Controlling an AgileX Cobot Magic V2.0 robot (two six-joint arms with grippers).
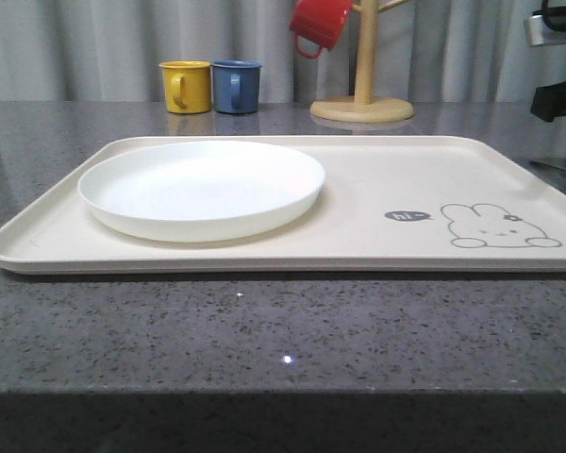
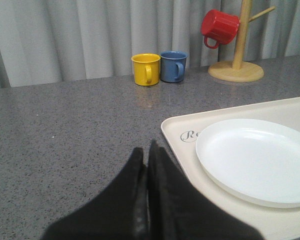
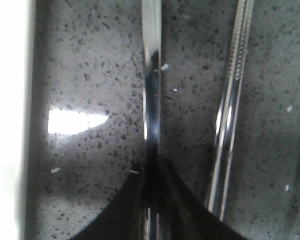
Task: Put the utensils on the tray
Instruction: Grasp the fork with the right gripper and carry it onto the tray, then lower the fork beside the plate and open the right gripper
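Observation:
Next, my right gripper lets go of the steel utensil on the tray [image 1: 374,205], between the white plate and the animal drawing.
The cream tray [image 1: 358,189] lies in the middle of the table, and the white plate [image 1: 203,187] rests on its left half. My left gripper [image 2: 146,150] hovers shut and empty over the stone top, just off the tray's edge [image 2: 177,150], with the plate [image 2: 255,160] close by. My right gripper [image 3: 151,172] is shut on the handle of a flat steel utensil [image 3: 151,75] lying on the table; its head is out of view, so I cannot tell fork from spoon. The pair of steel chopsticks [image 3: 229,115] lies alongside it. The tray's pale rim [image 3: 7,125] runs along the other side.
A yellow mug [image 1: 187,86] and a blue mug [image 1: 236,86] stand at the back left. A red mug [image 1: 319,23] hangs on a wooden mug tree [image 1: 362,106] behind the tray. Dark parts of the right arm [image 1: 558,96] show at the right edge.

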